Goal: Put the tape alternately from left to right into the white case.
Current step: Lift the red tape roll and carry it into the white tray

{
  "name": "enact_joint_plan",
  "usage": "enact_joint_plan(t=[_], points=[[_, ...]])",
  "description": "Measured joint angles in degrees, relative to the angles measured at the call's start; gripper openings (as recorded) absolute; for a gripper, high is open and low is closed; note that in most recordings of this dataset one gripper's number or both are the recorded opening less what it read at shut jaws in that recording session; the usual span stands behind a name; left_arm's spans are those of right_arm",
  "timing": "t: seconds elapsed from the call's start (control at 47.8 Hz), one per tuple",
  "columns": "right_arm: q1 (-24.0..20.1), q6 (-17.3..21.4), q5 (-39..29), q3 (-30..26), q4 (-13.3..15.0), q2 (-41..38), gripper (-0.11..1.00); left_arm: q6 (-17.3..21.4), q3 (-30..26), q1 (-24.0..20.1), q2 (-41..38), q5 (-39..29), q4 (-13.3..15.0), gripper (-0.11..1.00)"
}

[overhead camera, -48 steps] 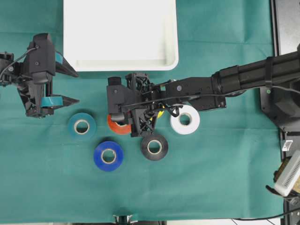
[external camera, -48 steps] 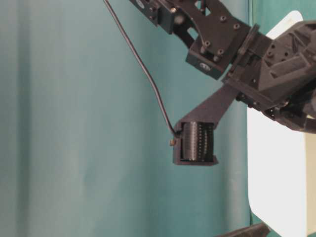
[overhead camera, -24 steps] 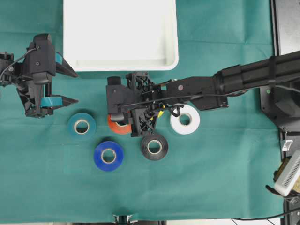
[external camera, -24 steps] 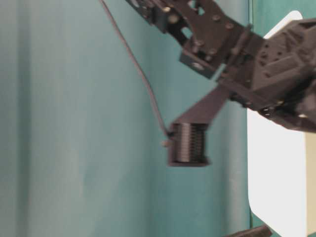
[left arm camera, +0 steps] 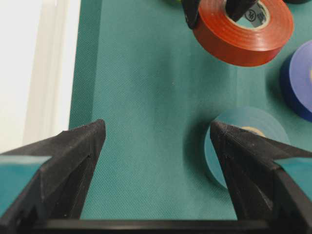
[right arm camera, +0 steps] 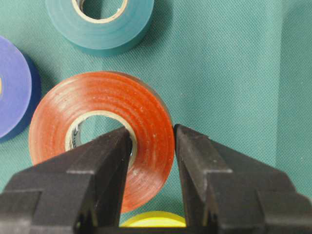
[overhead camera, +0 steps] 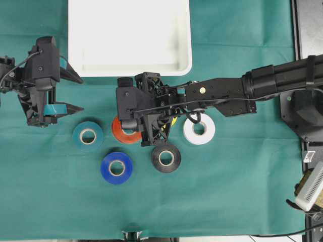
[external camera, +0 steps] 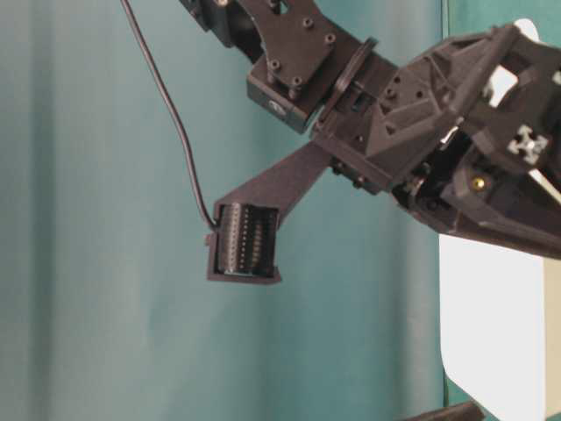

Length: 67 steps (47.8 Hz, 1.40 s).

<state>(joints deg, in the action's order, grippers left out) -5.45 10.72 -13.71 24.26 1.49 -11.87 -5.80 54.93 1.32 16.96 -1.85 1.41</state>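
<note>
The red-orange tape will go from my right gripper to far back in the white case (overhead camera: 159, 16), toward the dark stand.
My right gripper (overhead camera: 132, 132) (right arm camera: 152, 136) is shut on the red-orange tape (overhead camera: 120, 130) (right arm camera: 102, 97) (left arm camera: 239, 39), with one finger inside the core and the other outside the wall. A sliver of the yellow roll (right arm camera: 153, 220) shows beneath the jaws. On the green cloth lie the teal roll (overhead camera: 88, 135) (left arm camera: 253, 119), the blue roll (overhead camera: 116, 167), the black roll (overhead camera: 166, 158) and the white roll (overhead camera: 199, 129). The left gripper (overhead camera: 81, 94) (left arm camera: 158, 131) hangs open above and left of the teal roll, holding nothing. The white case (overhead camera: 131, 69) sits at the top centre with nothing in it.
The right arm (overhead camera: 252, 88) stretches across from the right side, over the white roll. A dark stand (overhead camera: 308, 60) runs along the cloth's right edge. In the left wrist view, the case rim (left arm camera: 53, 73) lies just left of the left gripper.
The right gripper, shut on the red-orange roll, has risen a little, taking the roll with it. The left gripper has stayed still and open.
</note>
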Motion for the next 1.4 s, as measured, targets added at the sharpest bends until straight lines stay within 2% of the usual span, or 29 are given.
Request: enact_joint_plan(t=[0.209,0.586,0.878,1.234,1.401], points=[[1.67,0.00,-0.09,1.14,0.18,1.41,0.02,0.00,0.00,0.00,0.00,0.00,0.09,0.92],[8.44,-0.09,-0.09,5.54,1.05,7.29,0.02,0.00,0.00,0.00,0.00,0.00,0.09,0.92],[15.47,0.00,-0.09,6.33,2.64,8.09,0.02,0.00,0.00,0.00,0.00,0.00,0.09,0.92],[25.31,-0.09,-0.09,6.50,7.12,8.09,0.02,0.00,0.00,0.00,0.00,0.00,0.09,0.92],[29.36,0.00,-0.09,6.50,7.91,8.09,0.02,0.00,0.00,-0.09,0.00,0.00,0.09,0.92]])
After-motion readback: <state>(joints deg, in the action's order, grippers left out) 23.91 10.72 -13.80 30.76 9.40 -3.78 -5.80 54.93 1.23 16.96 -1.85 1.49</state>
